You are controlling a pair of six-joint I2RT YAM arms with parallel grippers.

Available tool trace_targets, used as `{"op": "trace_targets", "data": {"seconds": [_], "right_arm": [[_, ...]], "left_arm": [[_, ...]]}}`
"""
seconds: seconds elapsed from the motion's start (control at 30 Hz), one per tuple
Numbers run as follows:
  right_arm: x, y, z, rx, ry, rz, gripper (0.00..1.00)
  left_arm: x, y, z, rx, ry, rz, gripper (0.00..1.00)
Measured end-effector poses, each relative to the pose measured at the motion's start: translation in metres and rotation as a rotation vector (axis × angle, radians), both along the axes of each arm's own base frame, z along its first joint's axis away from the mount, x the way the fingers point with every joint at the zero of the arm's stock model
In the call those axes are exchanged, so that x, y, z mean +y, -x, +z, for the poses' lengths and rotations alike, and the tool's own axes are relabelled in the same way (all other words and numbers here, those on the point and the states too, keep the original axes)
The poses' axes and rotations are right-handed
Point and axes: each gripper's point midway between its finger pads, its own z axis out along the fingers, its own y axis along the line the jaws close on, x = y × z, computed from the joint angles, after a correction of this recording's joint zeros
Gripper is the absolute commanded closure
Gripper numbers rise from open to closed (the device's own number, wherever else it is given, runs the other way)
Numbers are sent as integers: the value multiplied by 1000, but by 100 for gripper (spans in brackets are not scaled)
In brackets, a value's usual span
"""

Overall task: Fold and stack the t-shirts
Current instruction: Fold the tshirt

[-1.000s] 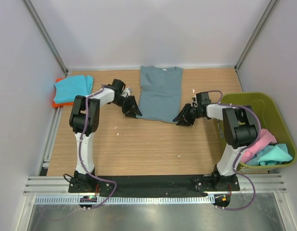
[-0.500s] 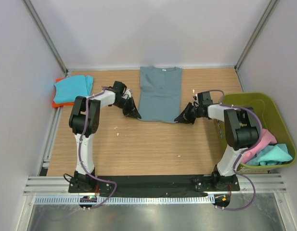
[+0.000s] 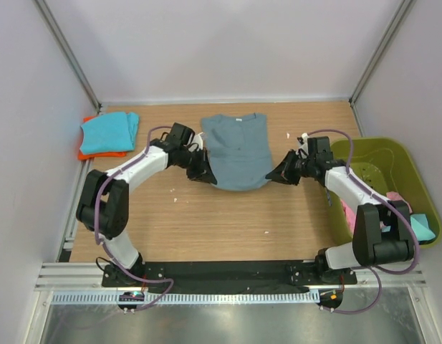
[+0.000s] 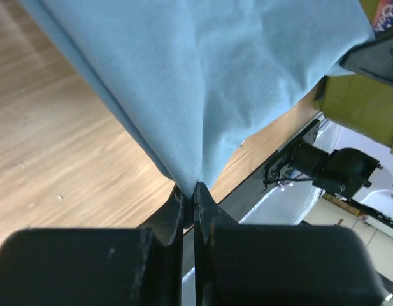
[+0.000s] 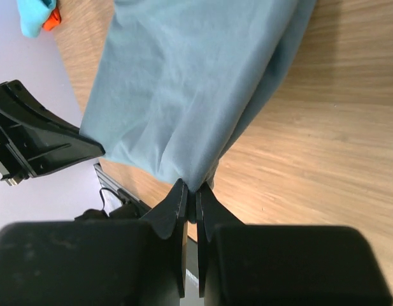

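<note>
My right gripper has the hem corner, now lifted at the near side. It will let go of it on the slate blue-grey t-shirt's far shoulder nearer the olive-green basket (image 3: 257, 120).
The slate blue-grey t-shirt (image 3: 237, 150) lies in the middle of the table, collar at the far side. Its near hem hangs lifted between my two grippers. My left gripper (image 3: 199, 170) is shut on the near left corner; the left wrist view shows cloth (image 4: 215, 76) pinched at its fingertips (image 4: 189, 189). My right gripper (image 3: 274, 174) is shut on the near right corner, the cloth (image 5: 196, 83) bunching into its closed tips (image 5: 192, 189). A folded turquoise t-shirt (image 3: 108, 132) rests on an orange one (image 3: 84, 153) at the far left.
An olive-green basket (image 3: 392, 154) stands at the right edge, holding a pink shirt (image 3: 396, 197) and a turquoise one (image 3: 425, 223). White walls close in the left, far and right sides. Bare wood table (image 3: 228, 222) stretches between the shirt and the arm bases.
Both grippers closed on the shirt's near corners and lifted them. The arms drew back and up, elbows swinging outward, and the near hem rose off the table into a curve.
</note>
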Motion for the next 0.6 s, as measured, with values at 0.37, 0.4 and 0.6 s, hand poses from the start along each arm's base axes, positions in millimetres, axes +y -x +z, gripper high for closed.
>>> {"op": "trace_targets", "data": {"seconds": [0.37, 0.4, 0.6], "right_arm": [[-4, 27, 12, -20, 18, 34, 98], [-4, 29, 10, -13, 19, 33, 99], [-3, 18, -3, 25, 30, 33, 99]], "left_arm": [[17, 40, -5, 29, -24, -2, 100], [17, 40, -7, 33, -26, -2, 100], [13, 12, -4, 8, -42, 4, 100]]}}
